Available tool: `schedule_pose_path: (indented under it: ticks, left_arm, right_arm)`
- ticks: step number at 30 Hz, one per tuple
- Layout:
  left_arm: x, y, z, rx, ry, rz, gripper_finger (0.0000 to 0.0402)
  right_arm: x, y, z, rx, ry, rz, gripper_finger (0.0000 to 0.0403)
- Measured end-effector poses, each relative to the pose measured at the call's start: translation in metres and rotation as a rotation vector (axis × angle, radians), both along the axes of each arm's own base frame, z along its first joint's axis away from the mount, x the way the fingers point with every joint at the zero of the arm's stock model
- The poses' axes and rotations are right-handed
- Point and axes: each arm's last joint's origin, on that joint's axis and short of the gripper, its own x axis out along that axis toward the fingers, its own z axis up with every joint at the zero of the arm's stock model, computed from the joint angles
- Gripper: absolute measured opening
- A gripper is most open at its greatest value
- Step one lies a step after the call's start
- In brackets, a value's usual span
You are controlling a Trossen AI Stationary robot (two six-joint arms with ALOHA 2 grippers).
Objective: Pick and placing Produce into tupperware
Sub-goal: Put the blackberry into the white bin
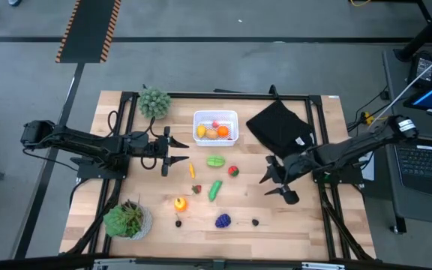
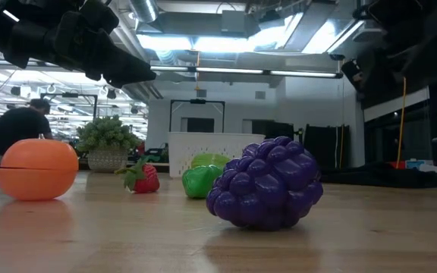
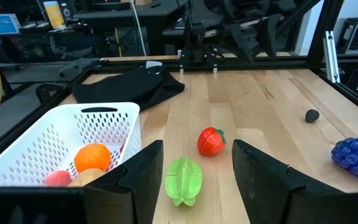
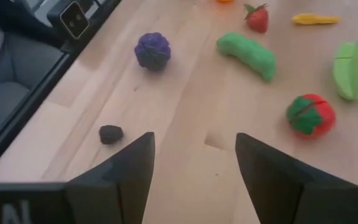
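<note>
Next, my right gripper grips the sides of the dark berry (image 1: 255, 222) (image 4: 110, 134) that is nearest to it, the one lying near the purple grapes.
The white tupperware (image 1: 215, 137) stands at the table's far middle and holds an orange piece (image 3: 92, 157) and other produce. Loose produce lies nearer: a green star fruit (image 1: 216, 160), a red tomato (image 1: 233, 171), a green cucumber (image 1: 214, 190), a strawberry (image 1: 196, 190), an orange-yellow fruit (image 1: 180, 202), purple grapes (image 1: 223, 220) and a dark berry (image 1: 255, 222). My left gripper (image 1: 184, 151) hovers open, left of the star fruit (image 3: 183, 180). My right gripper (image 1: 270, 185) hovers open and slanting down, right of the tomato (image 4: 311, 115) and cucumber (image 4: 247, 55).
A black folded cloth (image 1: 280, 126) lies right of the tub. One potted plant (image 1: 154, 103) stands at the far left and another (image 1: 128, 219) at the near left. A black frame (image 1: 317, 105) rims the table. Bare wood lies under the right gripper.
</note>
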Motion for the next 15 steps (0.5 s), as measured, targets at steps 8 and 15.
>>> schedule_pose_path:
  ticks: [8,15]
  left_arm:
    - [0.000,0.000,0.000,-0.001,0.000,0.000,0.0184]
    - [0.000,0.000,0.000,-0.001,0.001,0.000,0.0184]
  right_arm:
    - [0.026,0.029,0.000,-0.069,0.196,0.004,0.0227]
    - [0.042,0.067,0.002,-0.082,0.253,0.040,0.0227]
